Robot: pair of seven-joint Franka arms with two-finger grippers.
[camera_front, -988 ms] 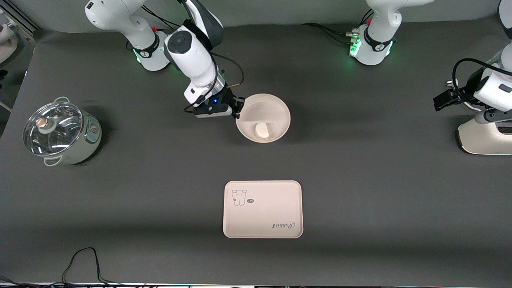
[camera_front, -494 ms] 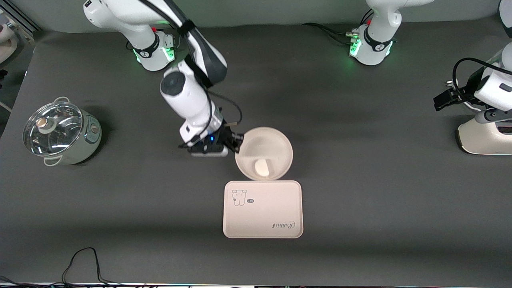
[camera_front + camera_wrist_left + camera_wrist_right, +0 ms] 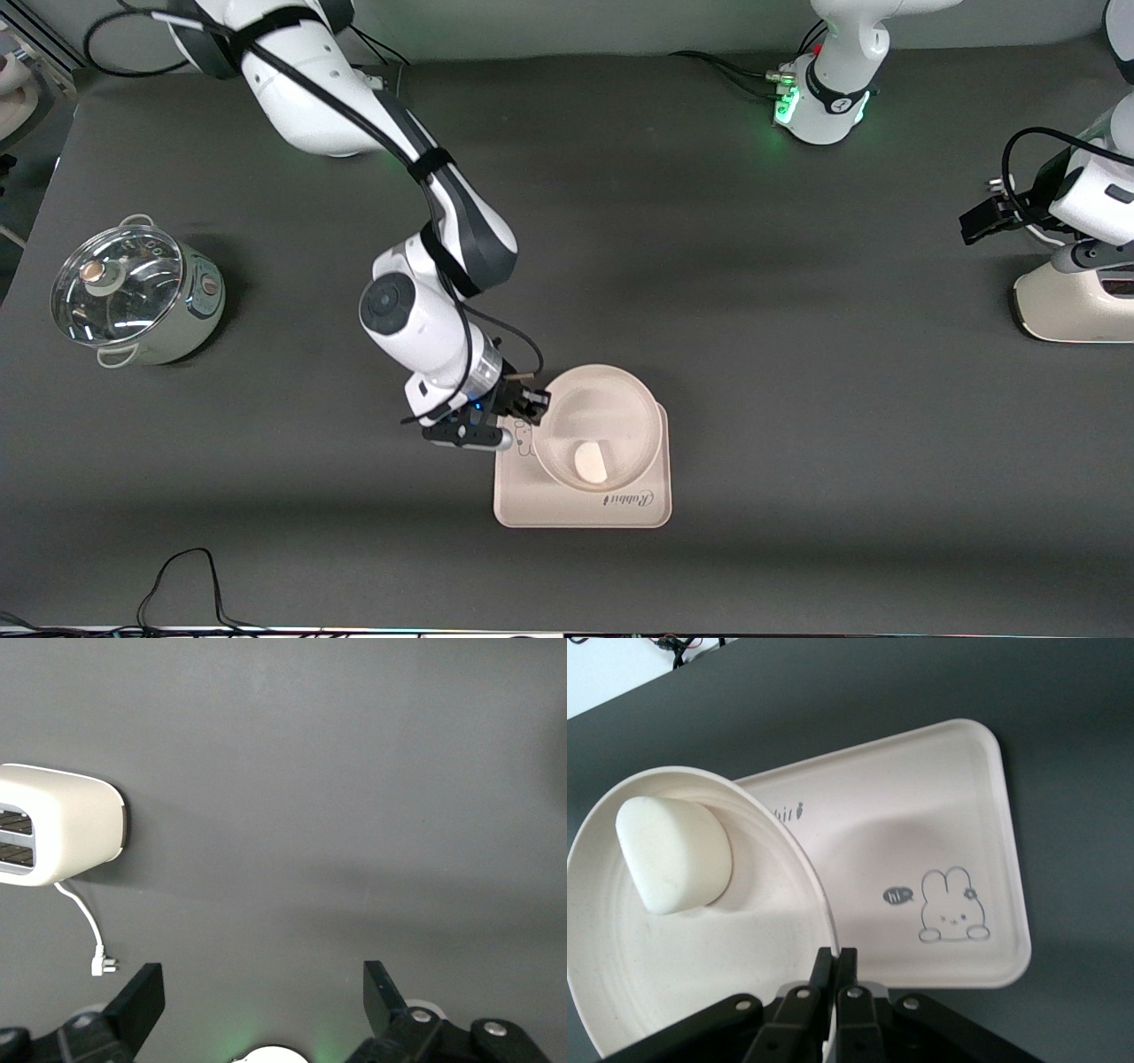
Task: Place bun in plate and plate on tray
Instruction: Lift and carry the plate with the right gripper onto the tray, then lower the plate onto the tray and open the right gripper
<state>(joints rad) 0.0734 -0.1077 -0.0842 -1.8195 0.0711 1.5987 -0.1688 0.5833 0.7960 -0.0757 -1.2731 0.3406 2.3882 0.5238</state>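
Note:
Next, my right gripper sets the cream plate, which hangs over the tray now, with the bun inside, down on the middle of the pinkish tray (image 3: 593, 454) (image 3: 824, 898).
The round cream plate (image 3: 605, 406) hangs over the part of the pinkish tray (image 3: 558, 509) farther from the front camera. My right gripper (image 3: 533, 408) is shut on its rim at the side toward the right arm's end. The white bun (image 3: 591, 462) lies in the plate, near its rim closest to the front camera. In the right wrist view the gripper (image 3: 835, 962) pinches the plate (image 3: 700, 974), the bun (image 3: 673, 855) lies inside, and the tray (image 3: 921, 815) with its rabbit drawing lies below. I cannot tell whether the plate touches the tray. My left gripper (image 3: 263, 992) waits, open and empty, over bare table.
A lidded pot (image 3: 133, 292) stands at the right arm's end of the table. A white toaster (image 3: 1072, 306) with its cord (image 3: 84, 926) stands at the left arm's end, under the left gripper (image 3: 979, 223). A black cable (image 3: 177, 576) lies along the table's front edge.
My right arm has carried the plate with the bun toward the front camera, from the open table to over the tray. The left arm has not moved.

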